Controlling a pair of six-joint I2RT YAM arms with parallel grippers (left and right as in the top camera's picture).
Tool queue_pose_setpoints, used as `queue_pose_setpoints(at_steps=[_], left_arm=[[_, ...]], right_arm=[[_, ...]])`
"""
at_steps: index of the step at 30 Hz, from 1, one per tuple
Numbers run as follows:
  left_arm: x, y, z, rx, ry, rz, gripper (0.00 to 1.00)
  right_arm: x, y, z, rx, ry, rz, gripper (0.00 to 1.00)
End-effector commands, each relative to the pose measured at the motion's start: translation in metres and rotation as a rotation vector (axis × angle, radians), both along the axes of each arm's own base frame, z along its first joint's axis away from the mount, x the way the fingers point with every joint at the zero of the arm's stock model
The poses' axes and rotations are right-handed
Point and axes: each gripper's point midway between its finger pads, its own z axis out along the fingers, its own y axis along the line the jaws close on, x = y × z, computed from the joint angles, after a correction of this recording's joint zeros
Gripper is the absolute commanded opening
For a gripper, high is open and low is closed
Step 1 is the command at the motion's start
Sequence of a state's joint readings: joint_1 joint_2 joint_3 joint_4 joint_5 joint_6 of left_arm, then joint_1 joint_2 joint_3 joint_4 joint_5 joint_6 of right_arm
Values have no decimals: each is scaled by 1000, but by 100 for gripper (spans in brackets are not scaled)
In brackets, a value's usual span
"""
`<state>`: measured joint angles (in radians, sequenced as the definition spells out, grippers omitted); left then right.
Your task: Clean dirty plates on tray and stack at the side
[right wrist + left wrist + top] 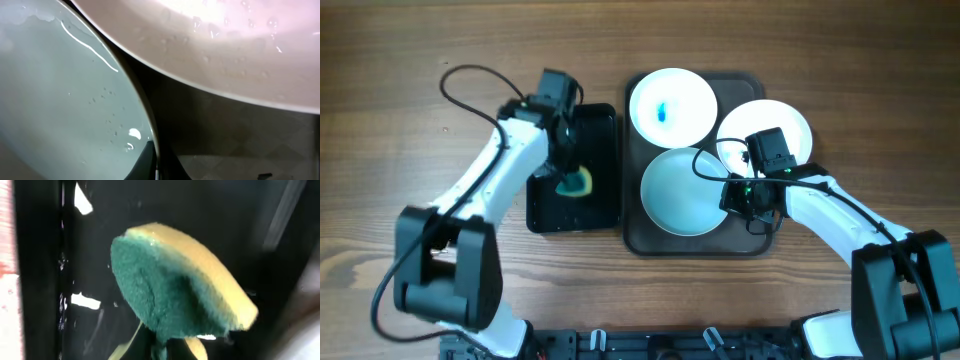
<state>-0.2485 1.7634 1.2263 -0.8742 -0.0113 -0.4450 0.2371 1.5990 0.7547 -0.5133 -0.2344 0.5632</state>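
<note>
Next, I let go of the near plate with my right gripper on the bare wood point(817, 158) beside the brown tray, against the right-hand white plate with the blue spot. The near plate now lies on the tray.
Three plates lie on the dark brown-grey tray point(636, 232). The far left plate point(672, 105) has a blue smear at its centre. The far right plate point(790, 122) is white and partly hidden by my right wrist. The near plate point(680, 192) is plain. My right gripper point(731, 194) is shut on its right rim; in the right wrist view the rim runs between the fingers point(156, 167), with the near plate point(55, 95) at left and the far right plate point(225, 45) above. My left gripper point(564, 168) is shut on a green and yellow sponge point(578, 183) point(175, 290) over the black tray.
A smaller glossy black tray point(600, 125) lies left of the brown tray, with wet streaks on it point(80, 300). The table is bare wood point(400, 60) around both trays. The brown tray's textured floor point(240, 140) shows between the plates.
</note>
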Motion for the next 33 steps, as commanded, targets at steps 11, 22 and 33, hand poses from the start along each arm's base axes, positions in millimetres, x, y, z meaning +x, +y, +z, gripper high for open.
queue_pose_setpoints(at_steps=[11,22,33], left_arm=[[-10,11,80,-236,-131,69,98],[-16,87,133,-227,-315,280,100],[-16,87,133,-228,-315,280,100]], right_arm=[[39,-7,85,-126,-50,174,4],[74,111,175,-203,-334,449,4],[108,165,221,-612,-814,352,4]])
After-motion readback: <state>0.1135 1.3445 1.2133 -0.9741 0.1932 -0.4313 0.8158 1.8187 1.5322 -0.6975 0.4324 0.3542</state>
